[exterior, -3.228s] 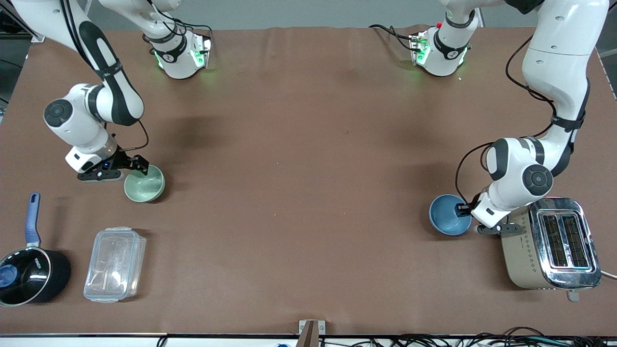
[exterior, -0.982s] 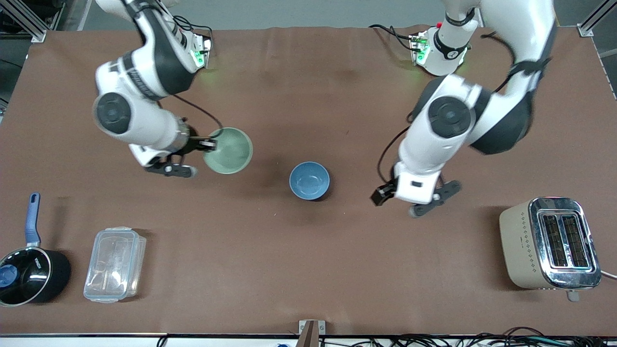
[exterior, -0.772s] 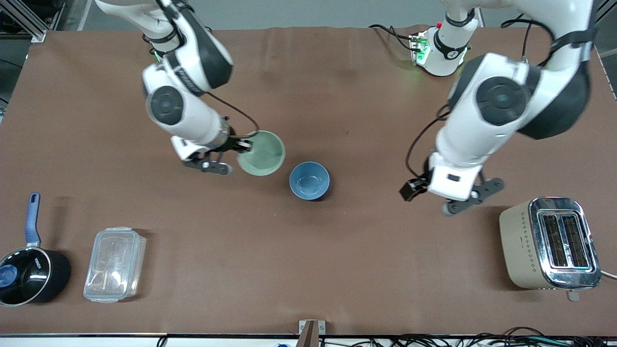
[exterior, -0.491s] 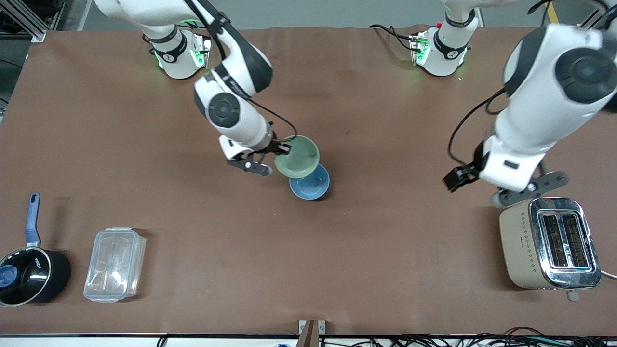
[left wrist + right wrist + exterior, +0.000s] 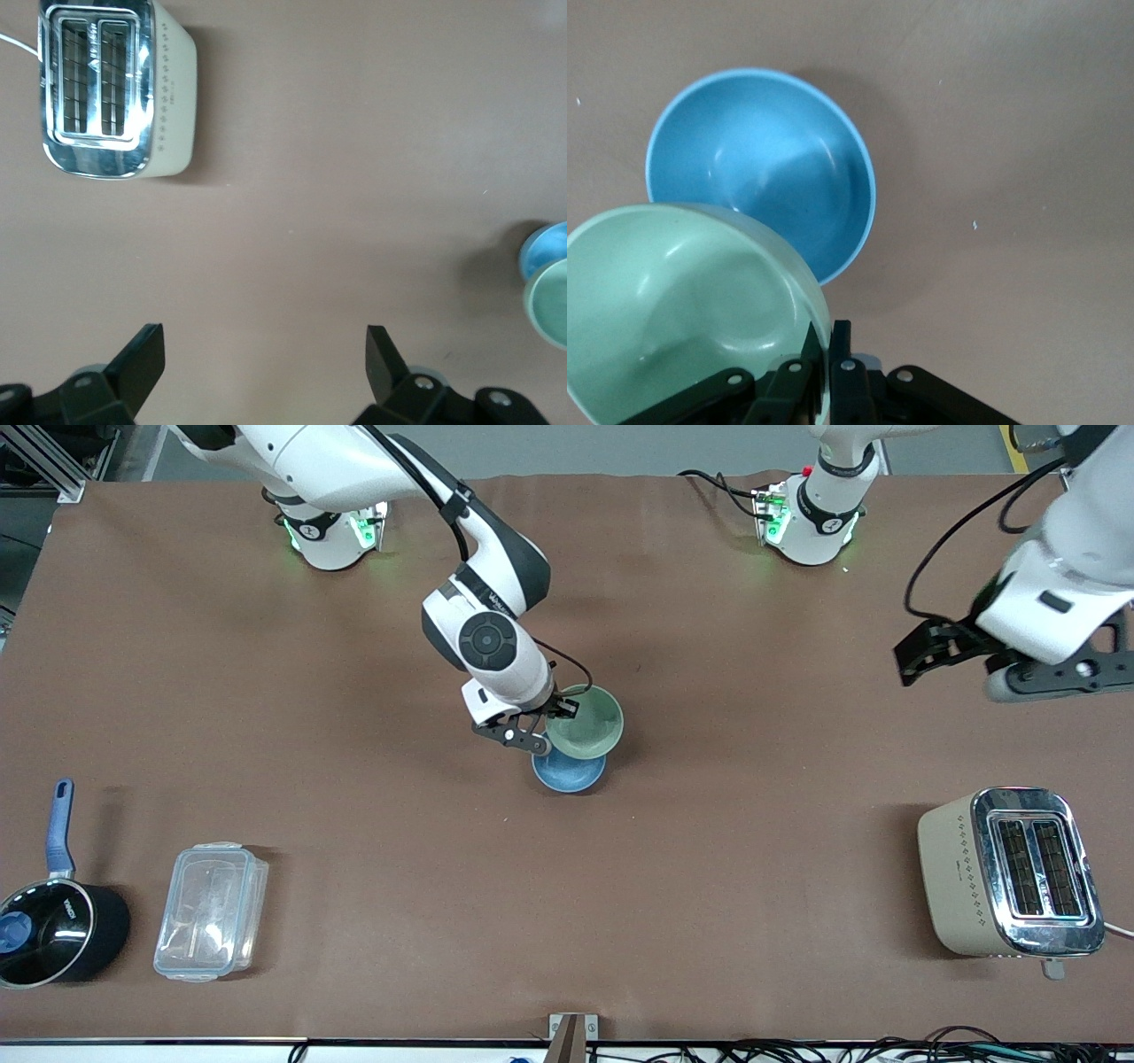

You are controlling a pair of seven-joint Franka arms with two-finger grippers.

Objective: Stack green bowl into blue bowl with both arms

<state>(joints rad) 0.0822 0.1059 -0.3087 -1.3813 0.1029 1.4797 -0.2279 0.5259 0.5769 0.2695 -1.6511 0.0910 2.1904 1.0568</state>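
Next, I release the green bowl from my right gripper down inside the hollow of the blue bowl [image 5: 569, 758] [image 5: 760, 181] near the middle of the table.
My right gripper [image 5: 560, 708] is shut on the rim of the pale green bowl [image 5: 585, 722] and holds it in the air over the blue bowl [image 5: 567, 772], which stands on the table near its middle. The green bowl covers part of the blue bowl. The right wrist view shows the green bowl [image 5: 682, 310] pinched at its rim by my right gripper [image 5: 828, 341], with the blue bowl [image 5: 762, 168] below. My left gripper [image 5: 952, 646] is open and empty, raised over the left arm's end of the table. Its wrist view shows my left gripper [image 5: 264, 359] with nothing between the fingers and both bowls [image 5: 549, 288] at the edge.
A beige toaster [image 5: 1010, 872] stands at the left arm's end of the table, also in the left wrist view [image 5: 111, 88]. A black saucepan with a blue handle [image 5: 53, 912] and a clear plastic box [image 5: 211, 911] sit at the right arm's end, nearer to the front camera.
My right arm has carried the green bowl toward the table's middle until it hangs over the blue bowl. My left arm has lifted away toward its own end of the table.
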